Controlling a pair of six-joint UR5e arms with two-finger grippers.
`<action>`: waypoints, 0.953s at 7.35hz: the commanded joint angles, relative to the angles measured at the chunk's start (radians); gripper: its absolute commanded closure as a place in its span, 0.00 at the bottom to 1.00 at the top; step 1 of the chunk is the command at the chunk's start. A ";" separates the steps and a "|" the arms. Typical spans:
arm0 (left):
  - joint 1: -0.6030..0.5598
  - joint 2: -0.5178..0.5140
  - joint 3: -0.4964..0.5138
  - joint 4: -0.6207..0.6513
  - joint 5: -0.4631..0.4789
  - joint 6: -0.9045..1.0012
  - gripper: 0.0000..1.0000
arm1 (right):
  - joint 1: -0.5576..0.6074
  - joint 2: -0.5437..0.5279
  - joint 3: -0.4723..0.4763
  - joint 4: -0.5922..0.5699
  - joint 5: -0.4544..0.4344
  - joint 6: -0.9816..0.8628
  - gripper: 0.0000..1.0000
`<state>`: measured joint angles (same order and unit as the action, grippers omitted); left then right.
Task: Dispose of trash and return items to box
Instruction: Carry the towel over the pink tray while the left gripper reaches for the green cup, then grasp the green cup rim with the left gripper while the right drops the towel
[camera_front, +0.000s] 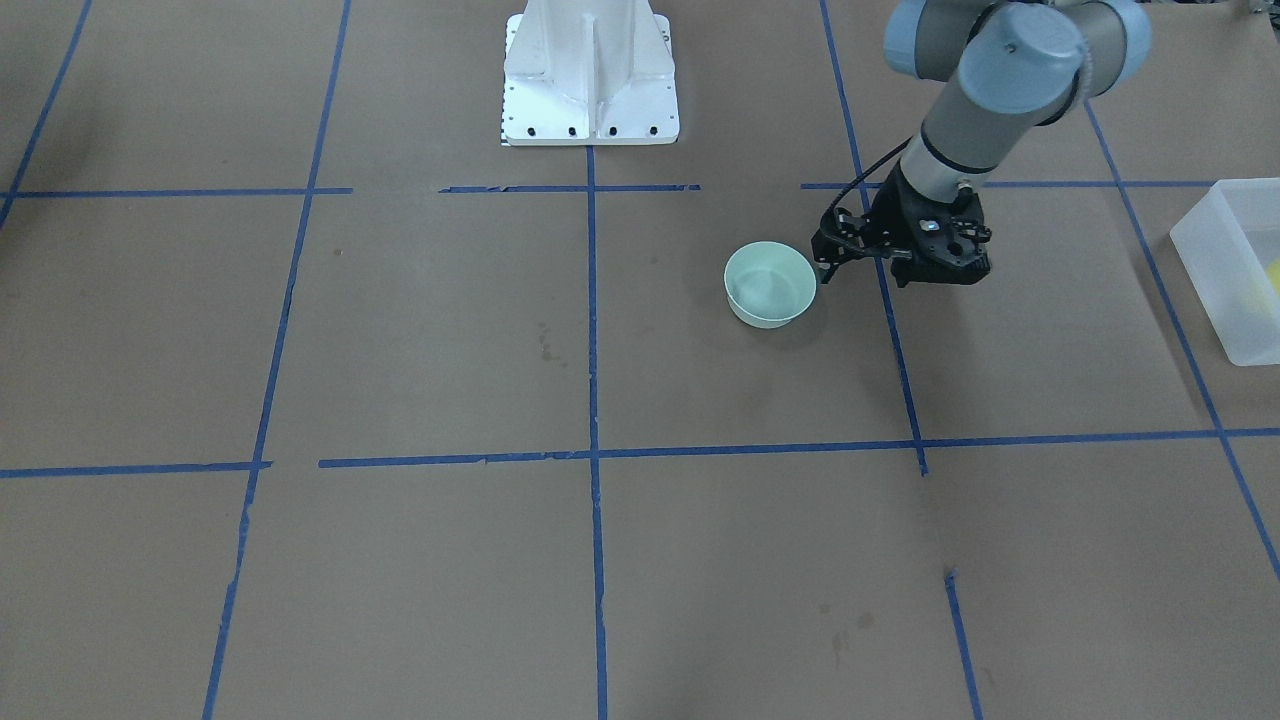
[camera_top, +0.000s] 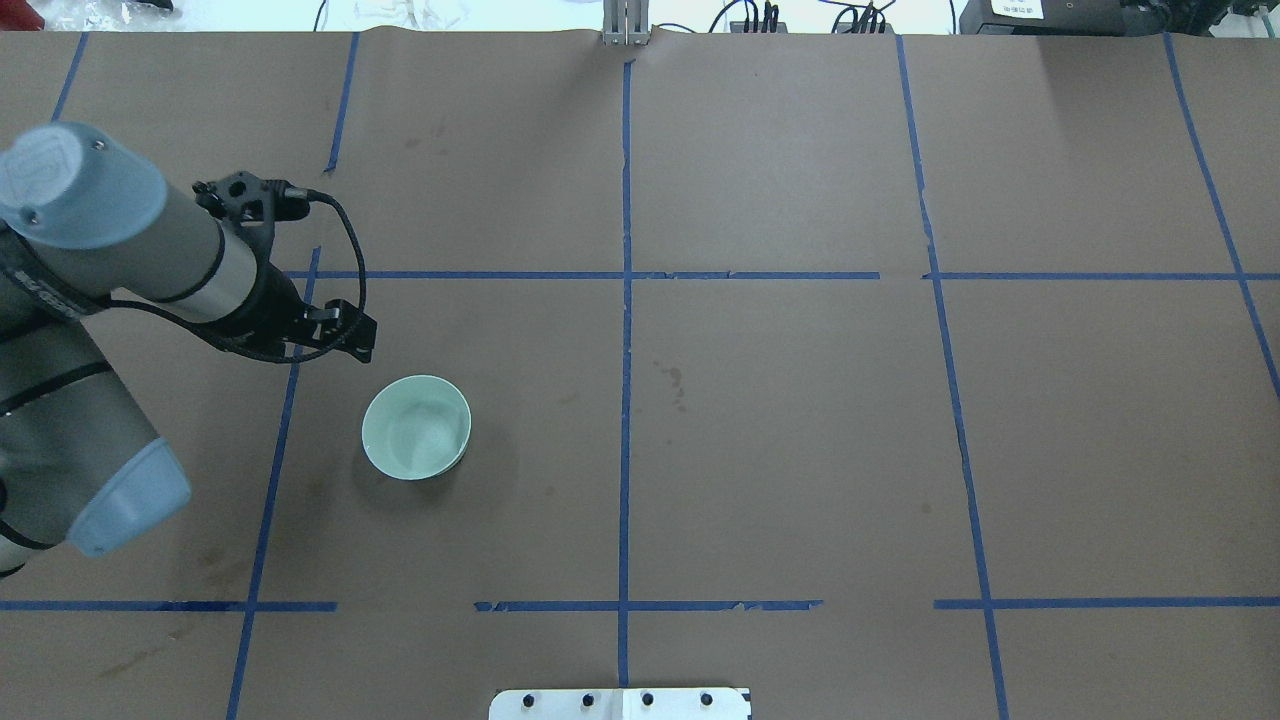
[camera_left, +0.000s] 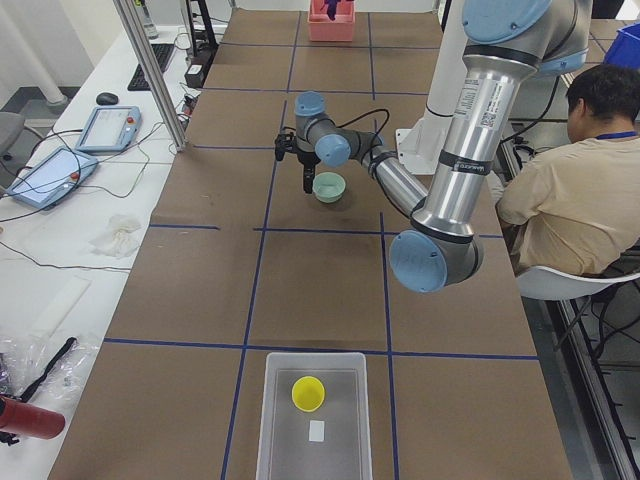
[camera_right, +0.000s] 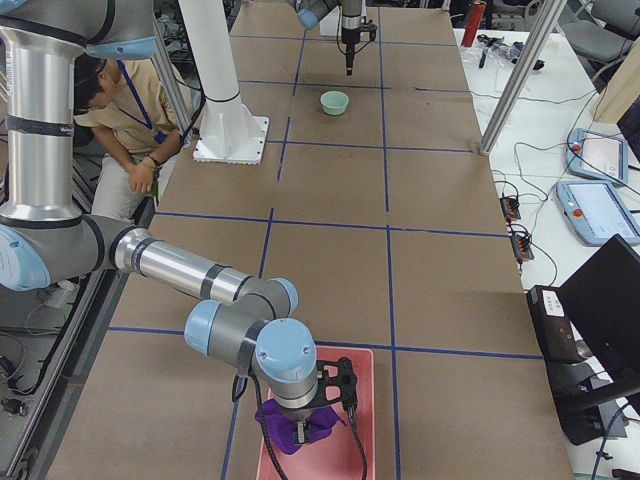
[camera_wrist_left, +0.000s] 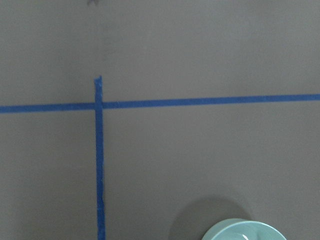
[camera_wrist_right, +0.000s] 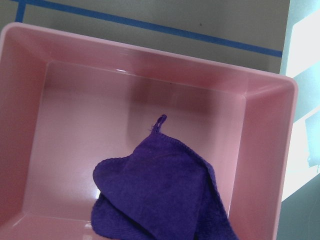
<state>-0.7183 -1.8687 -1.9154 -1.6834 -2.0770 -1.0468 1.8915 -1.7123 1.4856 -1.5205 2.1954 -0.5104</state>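
Observation:
The mint-green bowl's rim (camera_front: 813, 286) (camera_wrist_left: 206, 236) on the side facing the frosted white box is the next spot my left gripper will grab the bowl by.
The pale mint-green bowl (camera_front: 770, 285) stands upright and empty on the brown table; it also shows in the overhead view (camera_top: 416, 427) and at the bottom edge of the left wrist view (camera_wrist_left: 245, 231). My left gripper (camera_front: 822, 262) points down beside the bowl, apart from it, and looks open and empty (camera_top: 350, 335). The yellow cup (camera_left: 308, 393) sits inside the frosted white box (camera_left: 312, 420), at the table's end on my left (camera_front: 1225, 270). My right gripper (camera_right: 303, 430) hangs over a pink tray (camera_wrist_right: 150, 45), closed on a purple cloth (camera_wrist_right: 160, 195).
The white robot base (camera_front: 590, 80) stands at the table's back middle. A small white piece (camera_left: 316, 431) lies in the box beside the cup. A seated person (camera_left: 570, 200) is behind the robot. Blue tape lines cross the table.

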 joint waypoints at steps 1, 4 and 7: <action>0.065 -0.013 0.088 -0.097 0.025 -0.047 0.00 | -0.008 -0.004 -0.040 0.025 0.003 0.007 0.00; 0.112 -0.013 0.128 -0.130 0.026 -0.072 0.04 | -0.060 0.002 -0.025 0.054 0.079 0.024 0.00; 0.131 -0.012 0.144 -0.130 0.029 -0.068 0.61 | -0.155 0.002 -0.004 0.201 0.168 0.232 0.00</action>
<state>-0.5931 -1.8816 -1.7761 -1.8129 -2.0492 -1.1165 1.7769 -1.7105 1.4691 -1.3717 2.3423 -0.3525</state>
